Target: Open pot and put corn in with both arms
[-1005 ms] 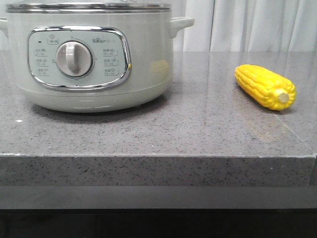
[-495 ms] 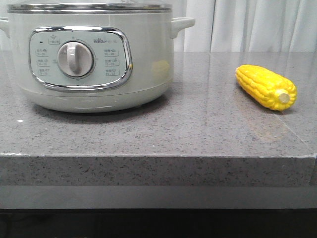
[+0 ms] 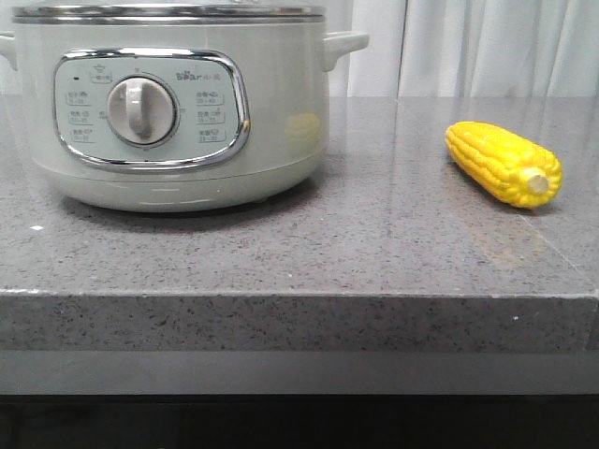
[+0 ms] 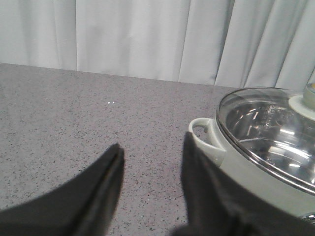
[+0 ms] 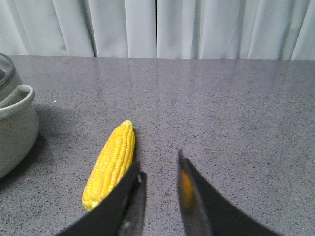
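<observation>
Next, I need to move my right gripper to the middle of the yellow corn [image 3: 496, 154] [image 5: 112, 158], between the corn's stub end and its narrow end, and close it there.
The pale green-white pot [image 3: 178, 112] stands at the left of the grey counter, its steel-rimmed lid [image 3: 168, 12] on. The yellow corn [image 3: 503, 163] lies on the counter at the right, stub end toward the front. No gripper shows in the front view. In the left wrist view my left gripper [image 4: 152, 150] is open and empty above the counter, beside the pot's side handle [image 4: 206, 139] and glass lid [image 4: 270, 132]. In the right wrist view my right gripper [image 5: 159, 164] is open and empty above the counter, with the corn [image 5: 110, 164] just beside one finger, outside the gap.
The counter's front edge [image 3: 299, 297] runs across the front view, with a dark drop below. White curtains [image 3: 487, 47] hang behind the counter. Bare counter [image 3: 393, 224] lies between the pot and the corn.
The pot and corn have shifted only a few pixels in the front view; nothing else differs.
</observation>
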Controlling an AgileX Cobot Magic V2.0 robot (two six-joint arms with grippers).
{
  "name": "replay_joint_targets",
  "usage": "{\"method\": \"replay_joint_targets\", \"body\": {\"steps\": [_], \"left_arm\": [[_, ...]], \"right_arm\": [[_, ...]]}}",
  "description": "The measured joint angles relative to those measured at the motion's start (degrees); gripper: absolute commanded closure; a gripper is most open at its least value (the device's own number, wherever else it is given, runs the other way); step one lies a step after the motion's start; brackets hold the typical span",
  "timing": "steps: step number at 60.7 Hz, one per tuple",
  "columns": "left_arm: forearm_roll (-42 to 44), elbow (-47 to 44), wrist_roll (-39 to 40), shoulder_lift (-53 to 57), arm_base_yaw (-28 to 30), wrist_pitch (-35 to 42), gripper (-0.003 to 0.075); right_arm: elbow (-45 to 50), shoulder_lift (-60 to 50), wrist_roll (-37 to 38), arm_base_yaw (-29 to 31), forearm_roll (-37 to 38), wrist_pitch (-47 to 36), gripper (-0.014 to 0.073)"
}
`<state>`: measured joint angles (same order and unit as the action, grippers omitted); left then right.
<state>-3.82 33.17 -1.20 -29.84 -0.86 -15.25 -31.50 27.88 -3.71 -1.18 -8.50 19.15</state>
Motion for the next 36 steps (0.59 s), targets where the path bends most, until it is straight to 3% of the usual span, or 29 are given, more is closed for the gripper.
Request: {"method": "replay_joint_targets", "body": {"steps": [3,7,21,36], "left_arm": [[0.0,0.0,0.0,0.0,0.0,0.0,0.0125],[-0.16,-0.21,0.0,0.0,0.0,0.13,0.0136],[-1.86,2.64,-2.78,-4.09,-1.28,-3.29,0.0164],[-2.13,16.74,-4.72,-18.48,-10.77,-7.91,0.0164]], "right_arm": [[0.0,0.0,0.0,0.0,0.0,0.0,0.0078],[0.0,0.0,0.0,0.0,0.0,0.0,0.0039],[0.0,0.0,0.0,0.0,0.0,0.09,0.0037],[0.0,0.0,0.0,0.0,0.0,0.09,0.0037]]}}
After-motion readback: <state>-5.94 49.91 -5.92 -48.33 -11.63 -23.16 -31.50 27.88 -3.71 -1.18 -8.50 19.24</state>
